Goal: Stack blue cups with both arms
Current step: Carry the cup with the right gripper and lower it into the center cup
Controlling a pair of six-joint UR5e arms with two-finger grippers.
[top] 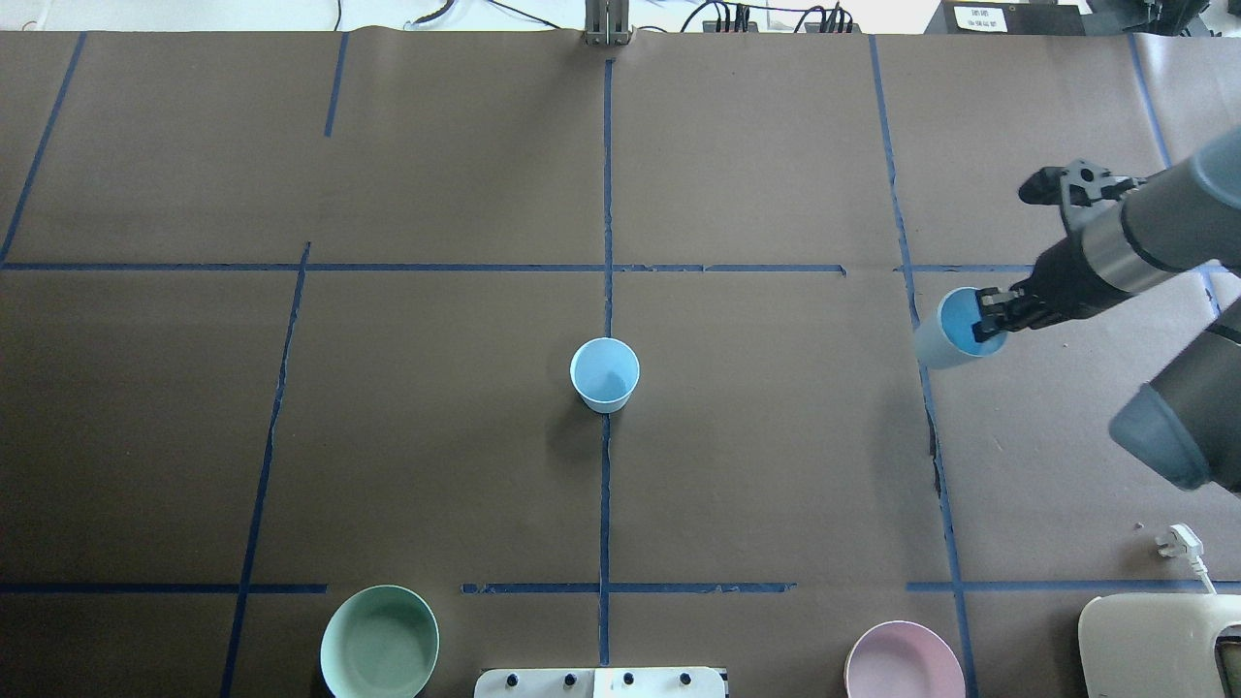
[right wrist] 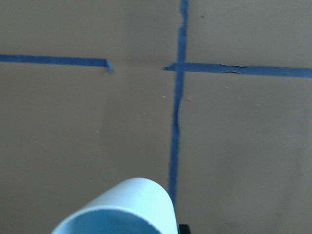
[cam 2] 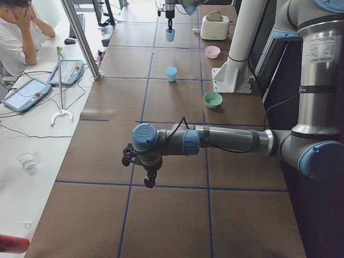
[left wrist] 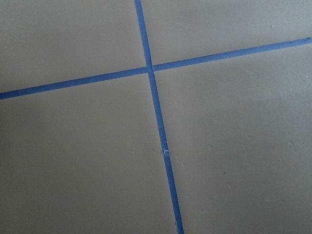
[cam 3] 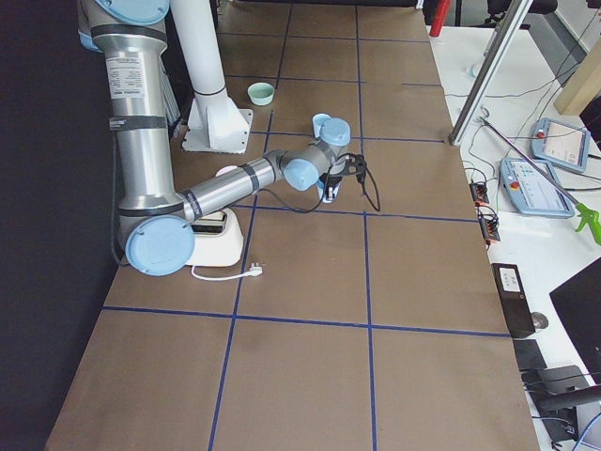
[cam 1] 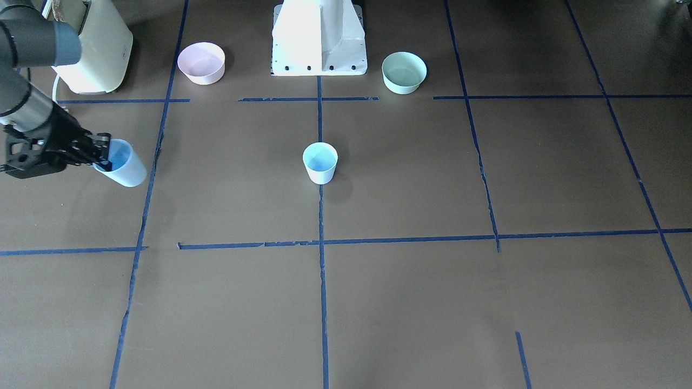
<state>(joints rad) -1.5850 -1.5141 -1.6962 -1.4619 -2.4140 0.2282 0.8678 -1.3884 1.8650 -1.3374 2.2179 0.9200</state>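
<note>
The second blue cup, now held tilted above the table, will be released by my right gripper inside the upright pale-blue cup (cam 1: 320,159) on the blue tape line.
One pale-blue cup (cam 1: 320,162) stands upright at the table's centre, on the blue tape line; it also shows in the overhead view (top: 605,374). My right gripper (top: 989,316) is shut on the rim of the second blue cup (top: 948,330) and holds it tilted above the table, far to the right of the centre cup. The right wrist view shows that cup's rim (right wrist: 122,209) at the bottom edge. My left gripper (cam 2: 150,180) shows only in the exterior left view, above bare table far from both cups. I cannot tell whether it is open or shut.
A pink bowl (cam 1: 201,62) and a mint-green bowl (cam 1: 404,72) flank the white pedestal (cam 1: 319,38) near the robot. A cream toaster (cam 1: 94,46) stands behind the right arm, with its plug (top: 1178,540) on the table. Blue tape lines (left wrist: 156,107) cross the brown table.
</note>
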